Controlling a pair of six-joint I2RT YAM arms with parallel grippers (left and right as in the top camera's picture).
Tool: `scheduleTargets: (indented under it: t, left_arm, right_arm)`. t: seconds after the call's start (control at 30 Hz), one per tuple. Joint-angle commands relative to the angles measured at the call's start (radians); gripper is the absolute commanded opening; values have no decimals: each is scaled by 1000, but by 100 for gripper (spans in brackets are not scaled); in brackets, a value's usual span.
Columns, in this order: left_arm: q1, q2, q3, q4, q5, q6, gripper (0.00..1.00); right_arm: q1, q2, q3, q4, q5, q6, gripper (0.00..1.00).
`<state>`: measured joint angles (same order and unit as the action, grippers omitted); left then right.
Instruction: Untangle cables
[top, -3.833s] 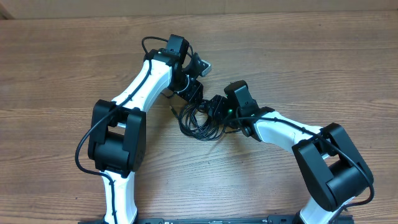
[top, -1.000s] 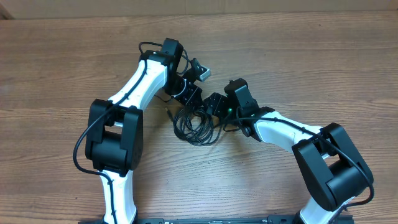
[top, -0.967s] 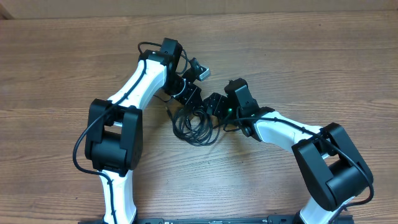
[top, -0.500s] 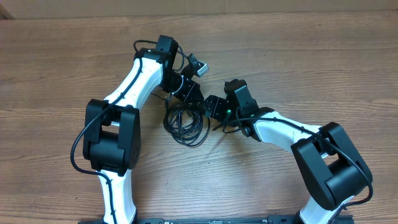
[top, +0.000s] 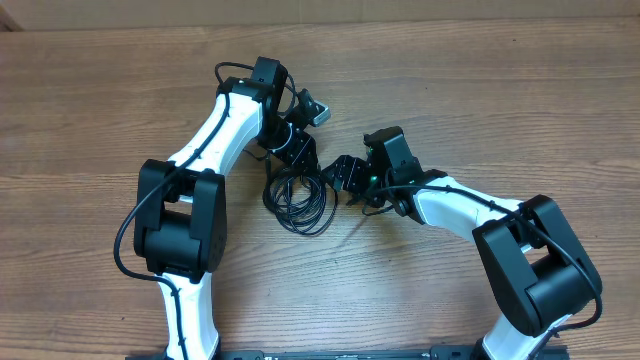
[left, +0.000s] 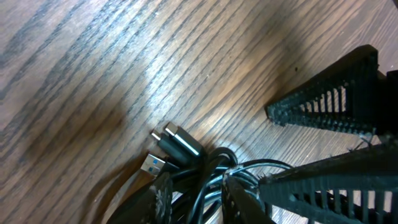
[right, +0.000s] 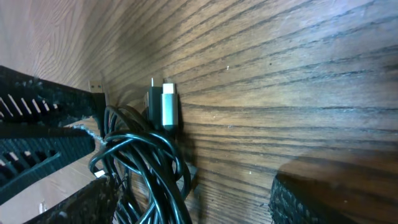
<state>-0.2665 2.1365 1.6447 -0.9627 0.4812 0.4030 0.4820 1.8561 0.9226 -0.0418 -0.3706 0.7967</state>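
My left gripper is behind the plugs where a black loop crosses the bunched strands of cable, so it should regrip those strands of cable (left: 202, 186) and pull them toward my open right gripper.
The cables (top: 298, 195) lie as one bunch of thin black loops on the wooden table (top: 500, 90) between the two arms. My left gripper (top: 295, 152) reaches down onto the bunch's top edge. In the left wrist view its gripper (left: 200, 200) is open a little, with cable strands (left: 208, 177) running through the gap; plugs (left: 180, 142) fan out beyond. My right gripper (top: 345, 175) sits at the bunch's right side. The right wrist view shows it (right: 211, 205) wide open, with the cables (right: 146, 168) beside its left finger (right: 93, 202) and two plugs (right: 165, 104) ahead.
Each gripper's ribbed black fingers show close by in the other's wrist view: the right one's fingers (left: 329, 106) and the left one's fingers (right: 37, 102). The small grey-tipped thing just above the left gripper is its wrist camera.
Over the last second the left gripper dragged the bunch a little to the left, then its jaws parted slightly. The right gripper stayed wide open and shifted slightly right of the bunch.
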Motion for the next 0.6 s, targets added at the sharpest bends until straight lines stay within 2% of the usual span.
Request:
scheduleTargets:
  t: [0.0, 0.13, 0.27, 0.57]
  left_arm:
    - [-5, -14, 12, -1, -14, 20, 27]
    - [-13, -7, 4, 0, -23, 21, 27]
    - [-23, 11, -1, 0, -30, 20, 18]
    - [-30, 48, -3, -6, -70, 19, 18]
  right_arm:
    - [3, 20, -20, -23, -6, 14, 77]
    - [3, 20, -20, -23, -5, 14, 77]
    - [3, 20, -20, -23, -5, 13, 77]
    - [3, 20, -20, -23, -5, 13, 77]
